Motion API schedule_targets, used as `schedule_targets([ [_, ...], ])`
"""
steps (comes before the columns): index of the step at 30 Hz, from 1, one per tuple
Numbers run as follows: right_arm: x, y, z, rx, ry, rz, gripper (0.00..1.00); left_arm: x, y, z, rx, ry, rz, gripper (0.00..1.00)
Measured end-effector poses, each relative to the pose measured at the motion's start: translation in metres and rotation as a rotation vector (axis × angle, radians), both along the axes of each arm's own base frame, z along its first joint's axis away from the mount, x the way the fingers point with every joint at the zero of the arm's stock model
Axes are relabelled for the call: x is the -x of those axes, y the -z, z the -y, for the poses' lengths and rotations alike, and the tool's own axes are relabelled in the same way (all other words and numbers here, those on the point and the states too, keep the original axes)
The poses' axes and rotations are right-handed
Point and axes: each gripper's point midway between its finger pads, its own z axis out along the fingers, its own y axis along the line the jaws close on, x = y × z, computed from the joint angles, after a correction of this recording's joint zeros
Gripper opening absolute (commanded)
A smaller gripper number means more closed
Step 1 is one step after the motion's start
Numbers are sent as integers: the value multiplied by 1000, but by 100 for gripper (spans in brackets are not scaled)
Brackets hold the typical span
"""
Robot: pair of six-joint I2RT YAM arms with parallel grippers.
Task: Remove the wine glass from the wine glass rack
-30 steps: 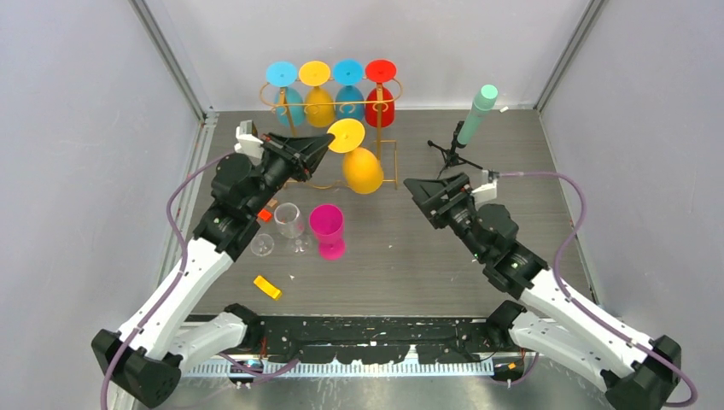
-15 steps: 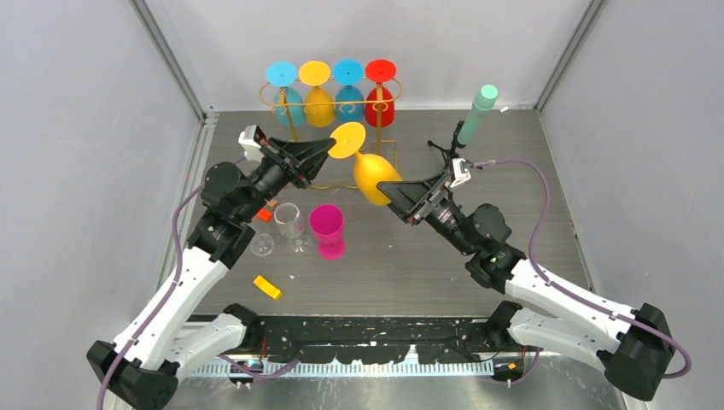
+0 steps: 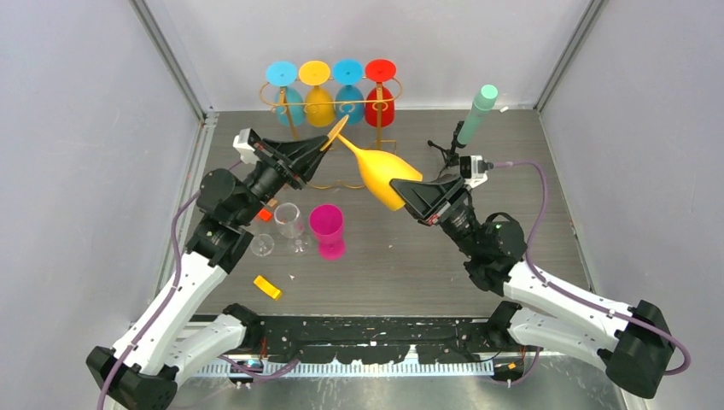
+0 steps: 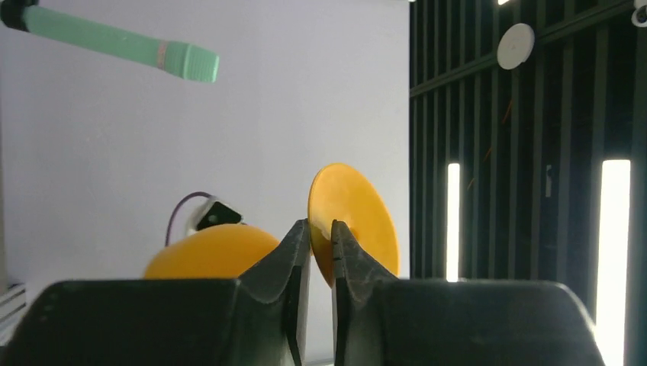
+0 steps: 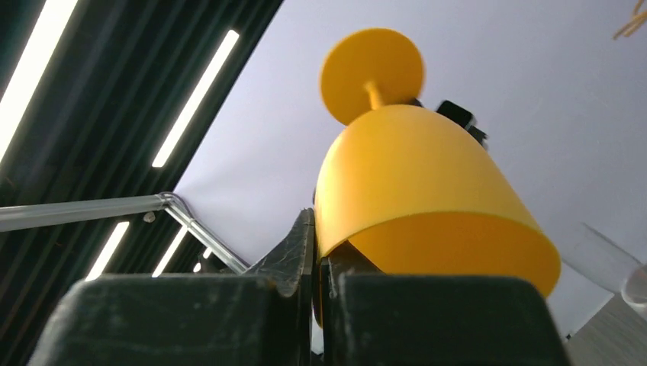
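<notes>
Next, I release the orange wine glass with my right gripper on the table (image 3: 372, 254) close beside the magenta cup.
An orange wine glass (image 3: 380, 171) hangs tilted in the air between both arms, in front of the gold wine glass rack (image 3: 379, 135). My right gripper (image 3: 399, 190) is shut on the rim of its bowl (image 5: 412, 175), one finger inside and one outside. My left gripper (image 3: 329, 143) is at the glass's foot (image 4: 358, 213). The left gripper (image 4: 320, 225) has its jaws slightly parted, with the foot's edge between them. In the right wrist view the gripper (image 5: 317, 221) pinches the bowl wall. Several coloured glasses (image 3: 314, 85) hang upside down on the rack.
A clear wine glass (image 3: 290, 220), a magenta cup (image 3: 327, 229) and a small clear glass (image 3: 262, 245) stand under the left arm. An orange block (image 3: 267, 288) lies nearer the front. A black tripod with a green cylinder (image 3: 474, 111) stands at the back right.
The right arm swung in and shut its open gripper on the bowl's rim. The glass tipped over toward the right arm. The left jaws eased apart a little at the foot.
</notes>
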Motion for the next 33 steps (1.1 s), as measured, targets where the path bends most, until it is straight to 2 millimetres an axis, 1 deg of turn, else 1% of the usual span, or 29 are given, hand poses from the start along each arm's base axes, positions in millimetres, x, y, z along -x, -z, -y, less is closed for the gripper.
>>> schedule_targets([
  [1, 4, -8, 4, -24, -1, 19, 1, -2, 5, 2, -14, 1, -2, 30],
  [3, 5, -12, 6, -30, 4, 29, 0, -5, 13, 5, -50, -4, 9, 43],
  [5, 0, -8, 6, -2, 29, 9, 0, -5, 17, 6, -93, -14, 44, 61],
  [7, -7, 1, 3, 45, 56, -23, 0, -3, 19, 7, -152, -24, 94, 77],
  [9, -13, 9, 3, 104, 96, -51, 0, -1, 24, 5, -244, -51, 141, 87],
  [11, -20, 15, 6, 174, 148, -73, 0, 5, 26, 0, -332, -75, 195, 96],
  [12, -24, 18, 8, 218, 182, -86, 0, 10, 25, -4, -393, -96, 231, 98],
  [15, -32, 25, 16, 325, 265, -105, 0, 25, 21, -20, -532, -163, 333, 100],
  [17, -36, 30, 20, 410, 312, -117, 0, 33, 22, -29, -640, -200, 413, 100],
  [19, -42, 38, 23, 523, 350, -131, 0, 42, 22, -38, -793, -226, 526, 100],
  [22, -50, 55, 22, 695, 374, -153, 0, 46, 15, -50, -974, -263, 642, 100],
  [24, -55, 70, 17, 818, 365, -178, 0, 43, 14, -59, -1076, -293, 682, 100],
  [26, -61, 90, 9, 949, 334, -208, 0, 37, 20, -69, -1192, -325, 696, 100],
  [28, -66, 111, -2, 1077, 291, -239, 0, 32, 32, -76, -1271, -328, 684, 100],
  [30, -68, 137, -13, 1222, 239, -274, 0, 28, 47, -80, -1335, -318, 670, 100],
  [33, -62, 174, -31, 1439, 143, -295, 0, 27, 70, -88, -1408, -302, 643, 100],
])
